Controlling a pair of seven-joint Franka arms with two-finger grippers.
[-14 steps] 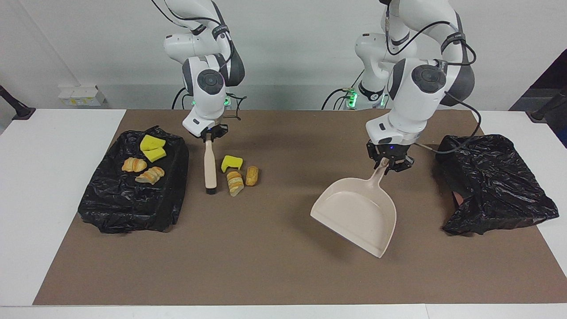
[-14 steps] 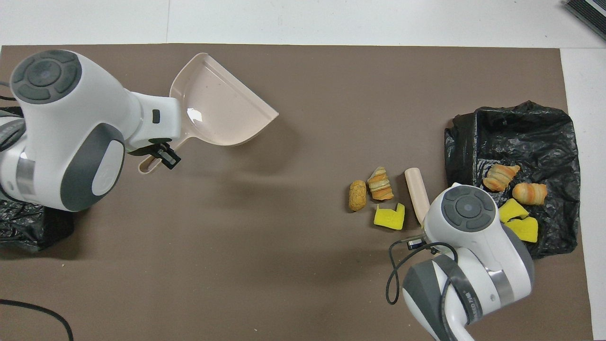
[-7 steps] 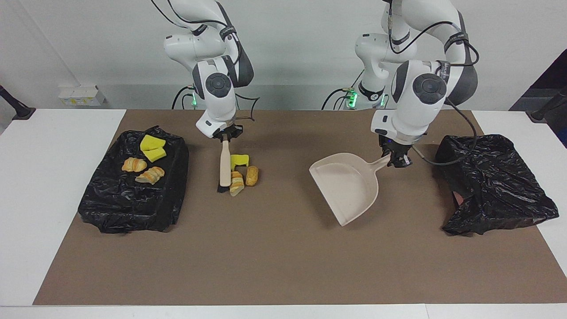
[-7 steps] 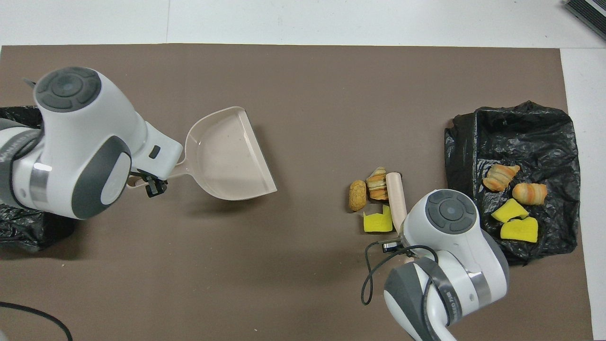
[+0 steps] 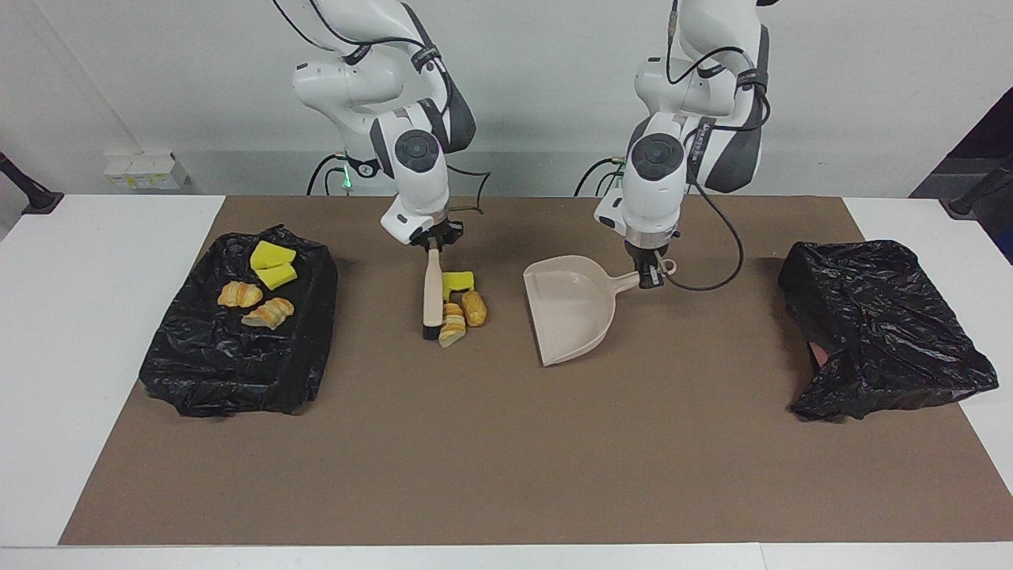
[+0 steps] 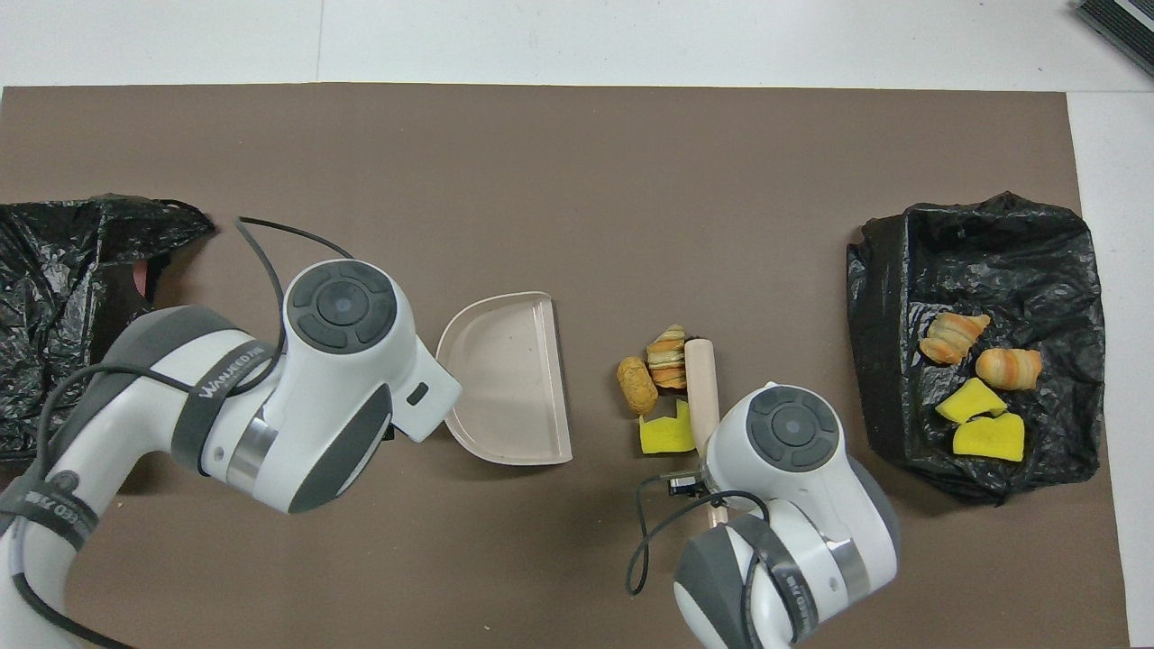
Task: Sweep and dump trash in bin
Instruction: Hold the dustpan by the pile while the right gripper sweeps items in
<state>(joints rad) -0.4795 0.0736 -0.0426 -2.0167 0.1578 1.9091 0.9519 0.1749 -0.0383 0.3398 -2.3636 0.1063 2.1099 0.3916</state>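
Observation:
The robot's right gripper will release the beige brush on the bare brown mat (image 6: 558, 532) between the robot's arms, close to where the dustpan is now.
Three loose trash pieces lie mid-table: a yellow sponge chunk (image 5: 457, 280) (image 6: 665, 435), a bread bit (image 5: 475, 308) (image 6: 636, 386) and a croissant bit (image 5: 453, 325) (image 6: 667, 346). My right gripper (image 5: 431, 247) is shut on the beige brush (image 5: 431, 290) (image 6: 701, 379), whose black bristles are down on the mat, against the pieces on the side toward the right arm's end. My left gripper (image 5: 650, 274) is shut on the handle of the beige dustpan (image 5: 574, 313) (image 6: 509, 379). The pan sits low, its open edge facing the pieces a short gap away.
A black-bagged bin (image 5: 237, 356) (image 6: 983, 261) at the right arm's end carries two sponge chunks (image 6: 978, 419) and two croissant bits (image 6: 978, 351) on top. Another black-bagged bin (image 5: 878, 324) (image 6: 54, 288) stands at the left arm's end. Brown mat (image 5: 506, 459) covers the table.
The right gripper has swept the brush and the three pieces toward the table's middle. The left gripper has brought the dustpan in and down, turning its open edge to the pieces.

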